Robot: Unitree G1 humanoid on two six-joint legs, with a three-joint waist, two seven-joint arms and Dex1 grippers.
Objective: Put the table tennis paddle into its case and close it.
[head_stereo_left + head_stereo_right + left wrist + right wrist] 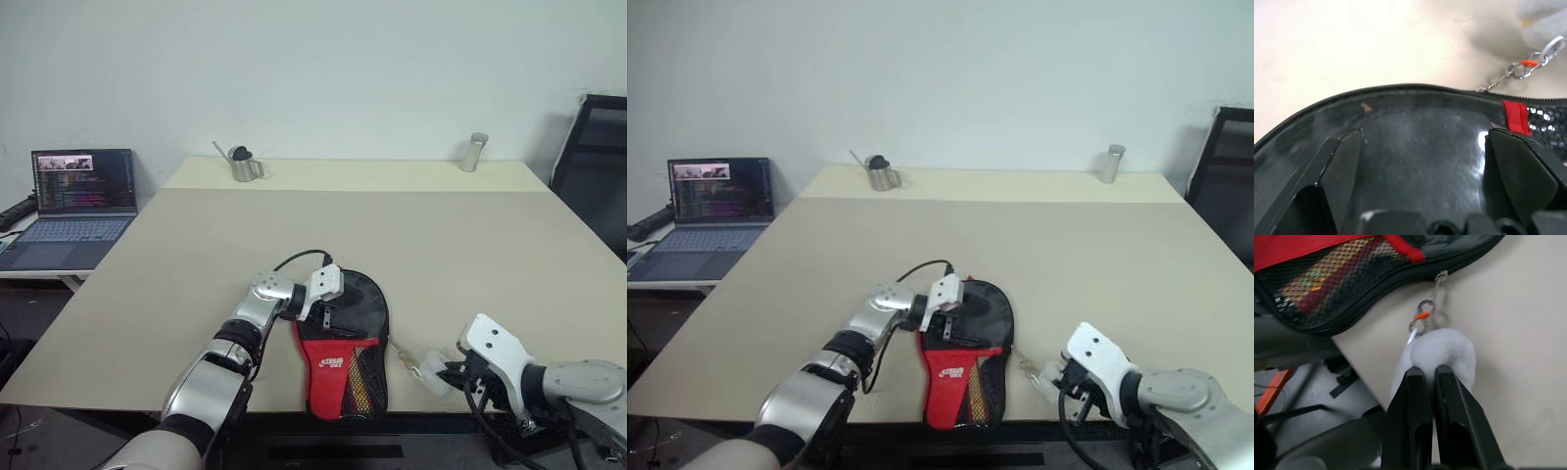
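Next, my right gripper releases the white fluffy ball on the table's front edge [453,383] [1443,416], at a spot out past the mesh pocket of the case.
The case [331,377] lies flat near the table's front edge, with its black rounded head [1415,137] away from me and its red narrow end and mesh pocket [1327,274] at the edge. My left gripper [336,309] stands open over the black head, one finger [1342,166] towards each side of it. My right gripper [1431,374] is shut on a white fluffy ball [1447,350] to the right of the case. A small metal clip [1422,319] joins that ball to the case's zip. The table tennis paddle is hidden.
A metal watering can [245,164] and a metal cylinder [474,152] stand at the table's far edge. An open laptop [78,201] sits on a side table to the left. A black chair [598,166] stands at the right. The table's front edge [421,409] is close to the case.
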